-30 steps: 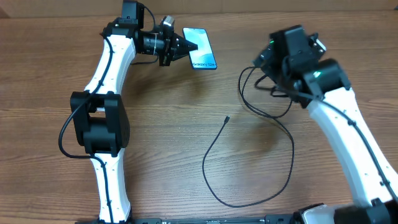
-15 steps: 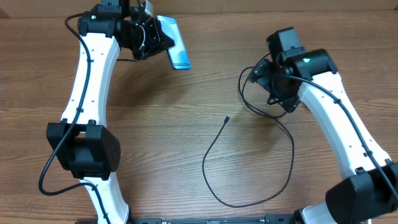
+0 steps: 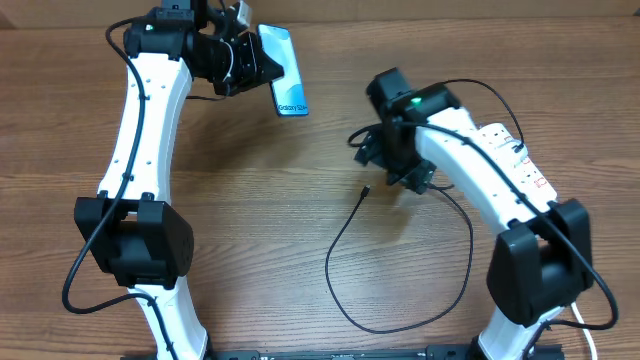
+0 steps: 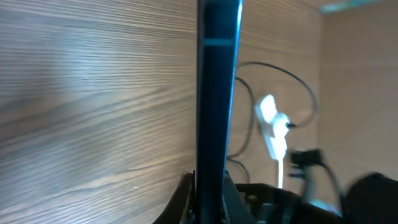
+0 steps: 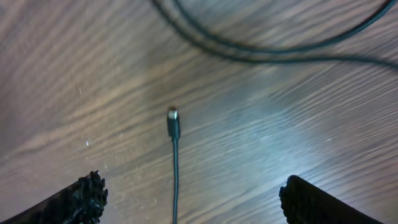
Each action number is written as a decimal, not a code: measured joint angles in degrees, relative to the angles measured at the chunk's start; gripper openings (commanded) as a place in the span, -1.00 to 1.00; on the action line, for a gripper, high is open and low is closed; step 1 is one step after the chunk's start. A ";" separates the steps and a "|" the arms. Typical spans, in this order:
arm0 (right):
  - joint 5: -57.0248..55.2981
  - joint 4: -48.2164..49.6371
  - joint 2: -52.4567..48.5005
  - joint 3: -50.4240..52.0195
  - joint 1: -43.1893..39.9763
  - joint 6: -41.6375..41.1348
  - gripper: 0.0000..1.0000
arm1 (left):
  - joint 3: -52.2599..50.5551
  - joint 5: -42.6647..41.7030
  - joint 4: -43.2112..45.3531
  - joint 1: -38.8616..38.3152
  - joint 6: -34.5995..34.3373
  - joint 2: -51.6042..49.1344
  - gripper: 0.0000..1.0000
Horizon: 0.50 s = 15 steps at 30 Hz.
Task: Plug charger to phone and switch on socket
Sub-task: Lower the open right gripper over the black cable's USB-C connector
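Observation:
Next, my right gripper will go to the charger's connector and close on its back end [image 3: 362, 197] [image 5: 175, 138], where the thin black cable begins.
My left gripper [image 3: 262, 62] is shut on the phone [image 3: 283, 72] and holds it above the table at the back left; "Galaxy" text shows on its blue-white screen. In the left wrist view the phone [image 4: 217, 93] shows edge-on between the fingers [image 4: 208, 186]. The charger's thin black cable [image 3: 400, 300] loops over the table, its connector tip [image 3: 365, 190] lying free. My right gripper [image 3: 392, 172] is open, just above and beside the tip. In the right wrist view the tip [image 5: 173, 116] lies between the open fingers [image 5: 193, 199]. The white socket strip [image 3: 515, 155] lies at the right, partly under the right arm.
The wooden table [image 3: 250, 230] carries the loose cable loops [image 3: 430, 185] near the right arm. The socket strip also shows in the left wrist view [image 4: 272, 121], far off. A thick white cord [image 3: 590, 318] shows at the lower right edge.
My right arm has swung left and down over the cable's connector tip, uncovering the socket strip. My left gripper has turned the phone slightly, staying at the back left.

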<state>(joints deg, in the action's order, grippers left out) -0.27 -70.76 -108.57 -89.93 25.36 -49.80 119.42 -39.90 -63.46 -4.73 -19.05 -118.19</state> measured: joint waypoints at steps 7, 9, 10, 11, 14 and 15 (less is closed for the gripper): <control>0.07 2.25 -1.09 0.00 0.59 0.00 0.42 | 0.00 -10.88 0.20 1.05 3.23 0.00 -0.92; 0.04 3.08 -2.08 0.00 0.59 -0.13 0.34 | 0.00 -13.70 0.24 1.90 3.65 0.00 -0.92; 0.04 3.37 -2.62 0.00 0.59 0.04 0.24 | 0.00 -14.67 0.22 2.32 3.85 0.00 -0.92; 0.09 3.67 -3.39 0.00 0.59 0.02 0.20 | 0.00 -16.04 0.24 2.93 4.07 0.00 -0.92; 0.07 3.85 -5.22 0.00 0.59 0.11 0.16 | 0.00 -19.63 0.22 4.61 4.28 0.00 -0.92; 0.07 3.85 -5.66 0.00 0.59 0.11 0.15 | 0.00 -20.61 0.22 4.96 4.31 0.00 -0.92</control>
<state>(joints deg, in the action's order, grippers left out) -0.21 -66.92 -114.24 -89.93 25.96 -49.69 119.42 -60.51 -63.24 0.23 -14.74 -118.19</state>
